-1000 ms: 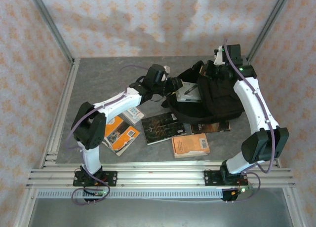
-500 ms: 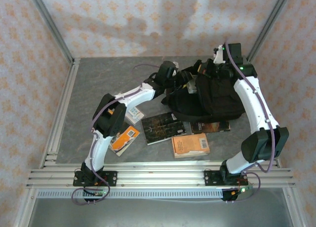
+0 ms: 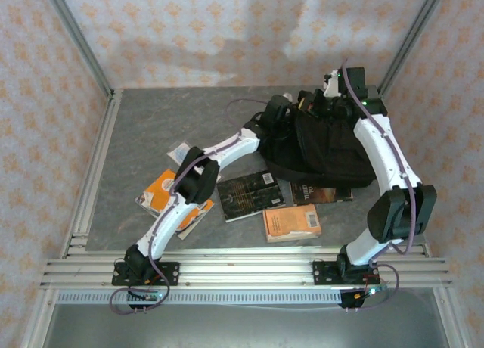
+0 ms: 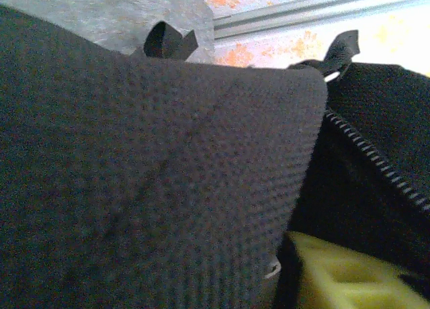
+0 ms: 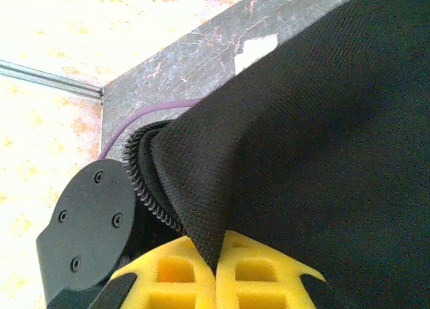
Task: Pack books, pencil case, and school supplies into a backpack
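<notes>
I need to release the fold of black mesh over the backpack's opening with my right gripper, at the rim (image 3: 274, 128) next to my left gripper.
The black backpack (image 3: 325, 147) lies at the back right of the table. My right gripper (image 3: 327, 98) is shut on its zip edge, and the yellow fingers (image 5: 269, 272) pinch a fold of the black fabric (image 5: 201, 188). My left gripper (image 3: 281, 115) reaches into the bag's mouth. In the left wrist view a black flap (image 4: 154, 174) hides most of it. One yellow finger (image 4: 336, 279) shows far to the right, so the jaws stand apart with nothing seen between them. Books lie in front: black cover (image 3: 246, 195), dark brown (image 3: 321, 194), small orange (image 3: 291, 222), orange-and-white (image 3: 159, 191).
A pale flat packet (image 3: 180, 150) lies on the table left of my outstretched left arm. Metal rails (image 3: 98, 166) and patterned walls close in the grey table (image 3: 166, 121). The open zip (image 4: 376, 168) runs beside the left finger.
My left arm has stretched back and to the right into the backpack's mouth. The grey box it carried is out of sight. The right gripper has kept its hold on the bag.
</notes>
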`<state>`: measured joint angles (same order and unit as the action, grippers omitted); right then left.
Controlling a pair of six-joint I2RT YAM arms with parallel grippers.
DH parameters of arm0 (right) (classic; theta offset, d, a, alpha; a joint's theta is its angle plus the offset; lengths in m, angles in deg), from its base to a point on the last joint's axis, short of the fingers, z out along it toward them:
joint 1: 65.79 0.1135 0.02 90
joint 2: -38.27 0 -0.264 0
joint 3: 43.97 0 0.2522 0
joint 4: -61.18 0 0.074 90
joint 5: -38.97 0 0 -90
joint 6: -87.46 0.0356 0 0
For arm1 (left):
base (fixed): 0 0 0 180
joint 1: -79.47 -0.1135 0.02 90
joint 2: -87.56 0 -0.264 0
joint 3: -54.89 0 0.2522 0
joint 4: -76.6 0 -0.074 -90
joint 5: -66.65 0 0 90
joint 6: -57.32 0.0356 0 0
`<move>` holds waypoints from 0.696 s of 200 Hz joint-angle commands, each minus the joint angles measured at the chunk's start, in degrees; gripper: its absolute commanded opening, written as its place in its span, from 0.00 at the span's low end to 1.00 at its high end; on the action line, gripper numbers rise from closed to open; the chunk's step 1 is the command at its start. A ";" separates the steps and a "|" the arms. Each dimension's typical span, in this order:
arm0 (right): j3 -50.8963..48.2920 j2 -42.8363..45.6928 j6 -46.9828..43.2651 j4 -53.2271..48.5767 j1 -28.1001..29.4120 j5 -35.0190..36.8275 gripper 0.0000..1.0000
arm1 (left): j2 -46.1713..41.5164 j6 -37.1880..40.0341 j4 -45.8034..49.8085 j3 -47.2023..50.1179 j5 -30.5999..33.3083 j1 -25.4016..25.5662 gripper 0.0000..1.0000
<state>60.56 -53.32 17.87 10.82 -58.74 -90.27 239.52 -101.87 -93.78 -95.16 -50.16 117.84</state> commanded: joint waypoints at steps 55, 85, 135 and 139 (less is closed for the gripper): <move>1.15 0.27 -4.58 0.44 0.31 4.27 0.00 | -11.24 4.28 0.66 10.93 1.11 0.30 0.93; 0.85 -0.07 -5.09 0.38 0.17 11.75 0.00 | -20.38 7.11 1.45 23.15 1.42 -2.70 0.94; 2.50 -4.84 -2.46 3.16 0.16 15.03 0.03 | -34.13 13.16 4.98 37.69 -0.94 -7.45 0.95; 2.77 -5.31 -2.29 3.24 0.15 14.49 0.03 | -35.30 13.55 5.49 38.58 -1.05 -7.83 0.95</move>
<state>60.58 -55.27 14.54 10.65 -58.72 -78.17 210.91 -93.37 -90.48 -61.64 -49.96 111.96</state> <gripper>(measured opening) 0.042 0.945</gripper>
